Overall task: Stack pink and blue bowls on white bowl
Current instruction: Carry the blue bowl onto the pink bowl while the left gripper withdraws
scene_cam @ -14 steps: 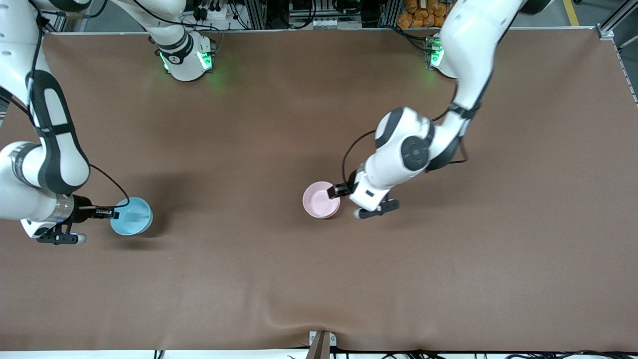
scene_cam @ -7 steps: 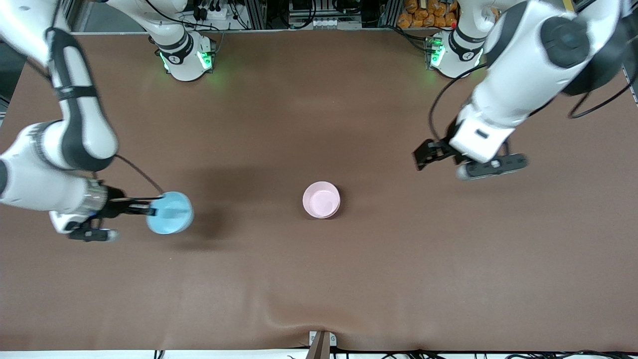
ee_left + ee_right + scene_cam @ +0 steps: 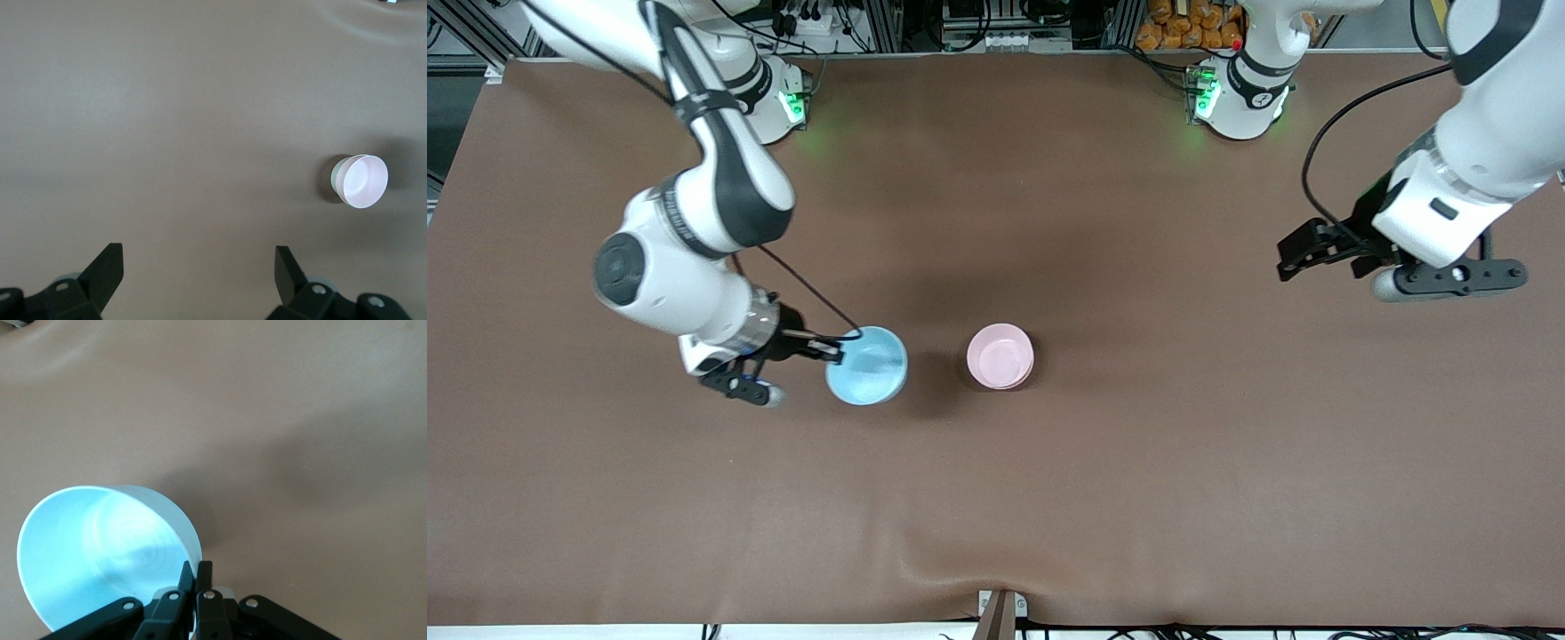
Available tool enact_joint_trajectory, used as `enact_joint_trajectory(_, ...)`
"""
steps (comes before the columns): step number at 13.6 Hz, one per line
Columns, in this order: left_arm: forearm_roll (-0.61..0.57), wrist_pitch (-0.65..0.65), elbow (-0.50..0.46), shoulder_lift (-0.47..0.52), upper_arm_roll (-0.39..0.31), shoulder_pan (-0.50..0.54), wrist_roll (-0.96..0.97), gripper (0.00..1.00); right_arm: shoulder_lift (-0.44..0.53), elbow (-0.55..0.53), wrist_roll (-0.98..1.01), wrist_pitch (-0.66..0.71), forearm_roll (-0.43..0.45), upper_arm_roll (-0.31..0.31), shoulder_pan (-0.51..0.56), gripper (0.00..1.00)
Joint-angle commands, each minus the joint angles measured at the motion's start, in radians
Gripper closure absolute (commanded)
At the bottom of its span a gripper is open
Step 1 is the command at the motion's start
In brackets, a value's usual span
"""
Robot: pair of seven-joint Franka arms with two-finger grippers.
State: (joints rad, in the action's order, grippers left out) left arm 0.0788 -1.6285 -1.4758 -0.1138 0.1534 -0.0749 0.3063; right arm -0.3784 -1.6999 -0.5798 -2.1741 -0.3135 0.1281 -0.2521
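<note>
My right gripper is going to let the blue bowl go inside the pink bowl [image 3: 1000, 356] at the middle of the table.
The pink bowl [image 3: 1000, 355] sits nested in the white bowl [image 3: 1024, 377], of which only an edge shows, at the middle of the table. The left wrist view shows both, the pink bowl [image 3: 365, 181] and the white bowl's side [image 3: 336, 179]. My right gripper [image 3: 831, 348] is shut on the rim of the blue bowl [image 3: 868, 365] and holds it above the table, beside the pink bowl toward the right arm's end. The right wrist view shows the gripper [image 3: 195, 568] pinching the blue bowl's [image 3: 93, 547] rim. My left gripper [image 3: 1294, 254] is open and empty, also seen in its wrist view [image 3: 198, 257], over bare table toward the left arm's end.
The brown table mat [image 3: 996, 498] has a raised wrinkle near its front edge. The two arm bases [image 3: 760, 107] [image 3: 1236, 98] stand at the edge farthest from the front camera.
My left gripper let go of the pink bowl and drew away toward the left arm's end. My right gripper carried the blue bowl across the table toward the pink bowl.
</note>
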Motion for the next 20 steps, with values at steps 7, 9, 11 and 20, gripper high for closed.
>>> enact_joint_trajectory(7, -0.059, 0.094, 0.025, 0.069, -0.006, 0.007, -0.016, 0.00, -0.088, -0.018, -0.270, -0.170, -0.035, -0.015, -0.228, 1.00)
enact_joint_trajectory(9, -0.057, 0.119, 0.009, 0.098, -0.023, 0.017, -0.056, 0.00, -0.109, -0.018, -0.328, -0.202, -0.035, -0.015, -0.272, 1.00)
enact_joint_trajectory(11, -0.057, 0.112, -0.061, 0.144, -0.043, 0.043, -0.093, 0.00, -0.137, -0.018, -0.351, -0.225, -0.035, -0.015, -0.291, 1.00)
enact_joint_trajectory(20, -0.057, 0.119, -0.049, 0.163, -0.100, 0.078, -0.178, 0.00, -0.206, -0.021, -0.379, -0.297, -0.035, -0.015, -0.309, 1.00)
